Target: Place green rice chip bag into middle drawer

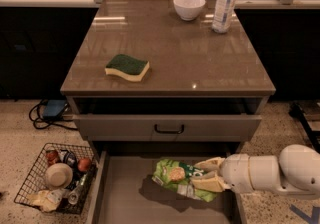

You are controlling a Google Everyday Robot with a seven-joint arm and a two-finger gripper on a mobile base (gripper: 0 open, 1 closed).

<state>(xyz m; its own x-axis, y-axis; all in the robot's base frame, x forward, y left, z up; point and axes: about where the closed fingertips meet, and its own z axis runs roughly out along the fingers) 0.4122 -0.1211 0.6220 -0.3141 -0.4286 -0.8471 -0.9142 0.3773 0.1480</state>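
Note:
Next, my gripper lets go of the green rice chip bag onto the grey bottom of the middle drawer, in the spot below the black handle (162, 189).
The green rice chip bag (177, 177) is held over the open middle drawer (125, 203), casting a shadow on its grey floor. My gripper (206, 174) comes in from the right on a white arm and is shut on the bag's right end, one finger above and one below. The bag lies sideways, its free end pointing left, over the drawer's middle-right part.
The drawer above, with a black handle (169, 129), is slightly pulled out. On the counter lie a green-and-yellow sponge (127, 66), a white bowl (189, 6) and a water bottle (224, 1). A wire basket of items (55, 177) stands on the floor at left.

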